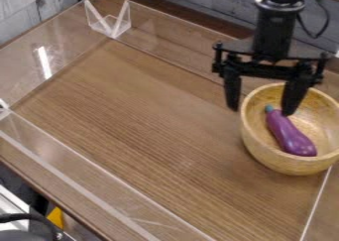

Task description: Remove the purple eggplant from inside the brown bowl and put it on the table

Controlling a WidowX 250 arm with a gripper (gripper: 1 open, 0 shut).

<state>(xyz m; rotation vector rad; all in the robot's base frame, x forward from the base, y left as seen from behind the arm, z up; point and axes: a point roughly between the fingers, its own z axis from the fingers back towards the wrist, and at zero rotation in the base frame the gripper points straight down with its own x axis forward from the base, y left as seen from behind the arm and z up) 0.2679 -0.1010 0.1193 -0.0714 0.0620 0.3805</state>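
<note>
Next, I need to lower into the brown bowl and grip the middle of the purple eggplant [287,132], between its stem and thick end.
The purple eggplant [290,132] lies inside the brown bowl [261,148] at the right side of the table [146,116]. Its teal stem tip points toward the back left. My gripper [265,95] hangs over the bowl's back rim, just behind and above the eggplant. Its two black fingers are spread wide apart, one [233,90] left of the bowl's rim and the other [295,98] over the bowl. The gripper is open and holds nothing.
Low clear acrylic walls [79,176] edge the tabletop on the left and front. A clear folded acrylic piece [109,20] stands at the back left corner. Bare wood-grain surface spreads left of the bowl.
</note>
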